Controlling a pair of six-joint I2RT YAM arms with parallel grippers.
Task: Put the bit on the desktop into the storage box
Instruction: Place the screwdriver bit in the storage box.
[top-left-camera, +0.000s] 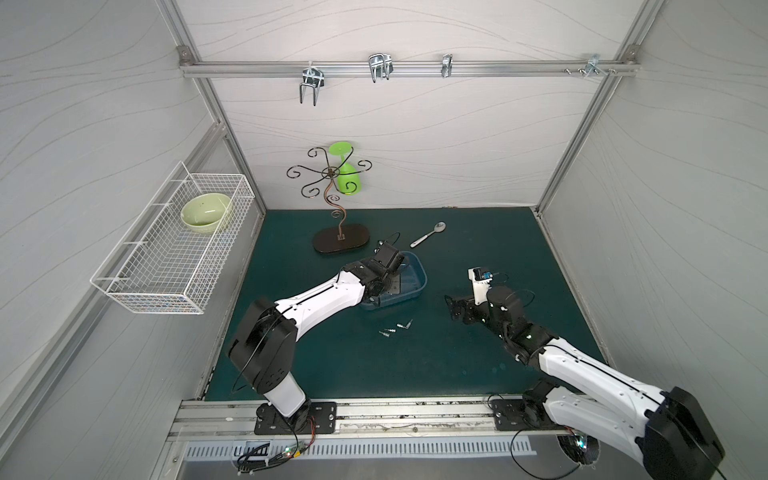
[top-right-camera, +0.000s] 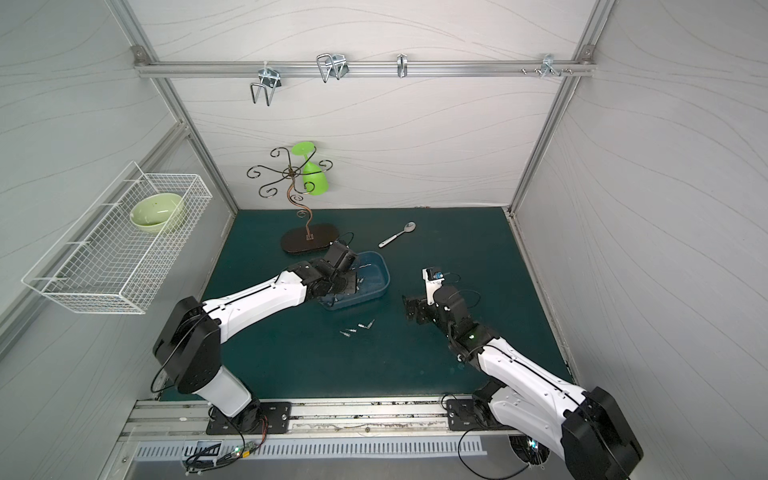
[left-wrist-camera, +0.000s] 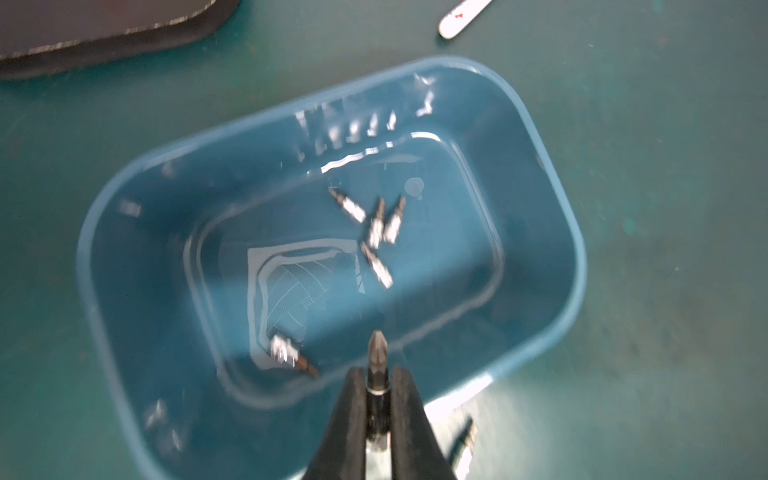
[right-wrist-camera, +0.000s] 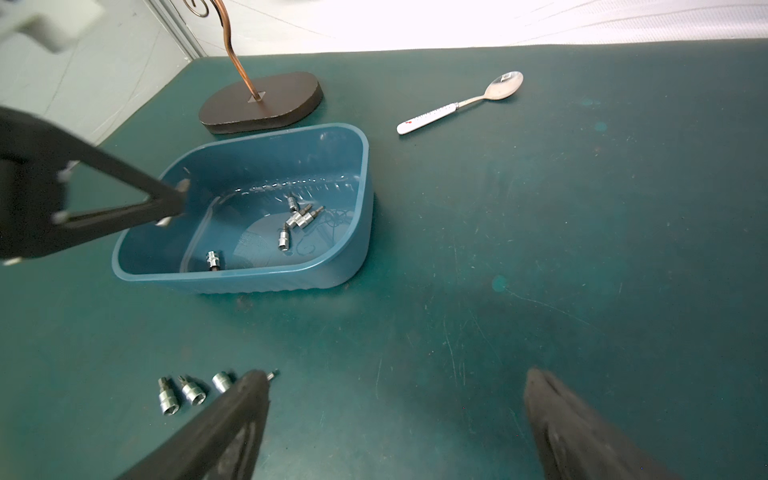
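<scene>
The robot's right gripper will close on the thick end (top-left-camera: 408, 325) of the bit nearest to it, at the end of the row before the storage box.
The storage box (left-wrist-camera: 534, 208), a blue tub, sits mid-desktop (top-left-camera: 457, 365) in both top views (top-left-camera: 415, 279) (top-right-camera: 377, 272). My left gripper (left-wrist-camera: 377, 376) hangs over the box's near end, shut on a bit (left-wrist-camera: 377, 347) whose tip pokes out between the fingers. Several bits (left-wrist-camera: 376, 228) lie on the box floor. Four more bits (top-left-camera: 395, 328) (right-wrist-camera: 192, 390) lie on the desktop just in front of the box. My right gripper (right-wrist-camera: 397, 376) stands open to the right of them, low over bare desktop, with nothing between its fingers; one finger (right-wrist-camera: 245, 399) partly covers the nearest bit.
A spoon (top-left-camera: 428, 235) with a white handle lies behind the box. Left of it is the dark oval base (top-left-camera: 340, 243) of a wire stand carrying a green cup (top-left-camera: 347, 178). A white wire basket (top-left-camera: 137, 286) with a pale green bowl hangs on the left wall.
</scene>
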